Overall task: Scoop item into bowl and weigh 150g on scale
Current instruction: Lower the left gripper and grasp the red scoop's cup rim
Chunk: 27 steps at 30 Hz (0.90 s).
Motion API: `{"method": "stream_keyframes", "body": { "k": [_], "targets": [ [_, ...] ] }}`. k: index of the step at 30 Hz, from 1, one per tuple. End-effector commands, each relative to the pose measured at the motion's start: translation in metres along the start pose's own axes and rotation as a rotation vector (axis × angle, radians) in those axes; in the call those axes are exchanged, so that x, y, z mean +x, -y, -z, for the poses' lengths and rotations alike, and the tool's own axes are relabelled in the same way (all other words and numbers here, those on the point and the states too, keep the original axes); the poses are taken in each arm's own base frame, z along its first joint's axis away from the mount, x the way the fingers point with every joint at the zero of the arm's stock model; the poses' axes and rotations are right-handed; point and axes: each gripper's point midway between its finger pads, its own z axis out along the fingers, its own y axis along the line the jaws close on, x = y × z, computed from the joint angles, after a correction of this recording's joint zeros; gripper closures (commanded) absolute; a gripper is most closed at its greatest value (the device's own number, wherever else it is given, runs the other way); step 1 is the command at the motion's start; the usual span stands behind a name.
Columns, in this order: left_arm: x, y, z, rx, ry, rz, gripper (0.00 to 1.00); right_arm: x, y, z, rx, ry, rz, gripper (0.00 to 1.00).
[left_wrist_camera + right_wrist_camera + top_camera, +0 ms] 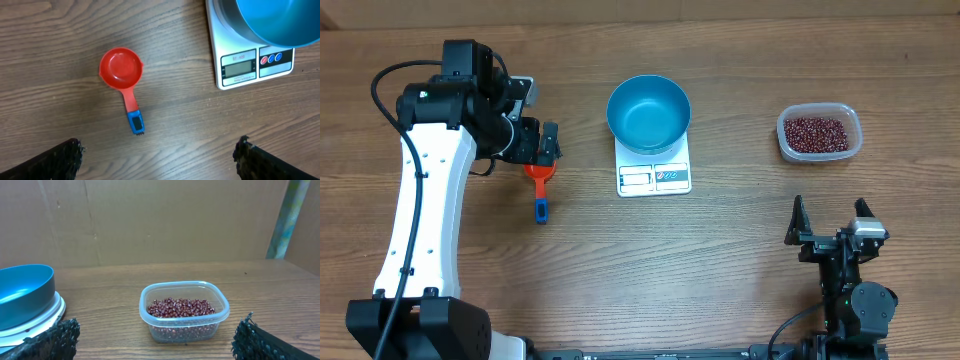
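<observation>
My left gripper should next move to the red scoop's rim (526,169) (101,66), on the side away from the white scale, and close there.
A pile of dark red beans (817,132) (182,307) fills a clear plastic tub (851,150) (220,320) at the right of the table. The blue bowl (648,112) (280,20) (25,292) stands empty on the white scale (655,177) (250,67) at the centre. A red scoop with a blue handle tip (540,183) (121,70) lies on the wood left of the scale. My left gripper (538,142) (159,155) hovers open above the scoop, holding nothing. My right gripper (830,225) (159,337) stands open near the front right, facing the tub, with nothing between its fingers.
A cardboard wall (160,220) closes off the back of the table. The left arm's white body (420,220) reaches along the left side. Bare wood lies between the scale and the tub.
</observation>
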Motion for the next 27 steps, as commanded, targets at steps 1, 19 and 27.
{"method": "stream_keyframes", "body": {
  "k": [1, 19, 27],
  "targets": [
    [-0.012, 0.000, 0.004, 0.007, 0.038, -0.026, 0.00, 0.002, 0.000, 0.000, 0.000, 0.005, 0.002, 0.00],
    [-0.023, -0.001, 0.004, -0.001, 0.081, -0.035, 0.00, 0.002, 0.000, 0.000, 0.000, 0.005, 0.002, 0.00],
    [-0.018, -0.015, 0.001, -0.075, 0.053, -0.028, 0.00, 0.002, 0.000, 0.000, 0.000, 0.005, 0.002, 0.00]
  ]
}}
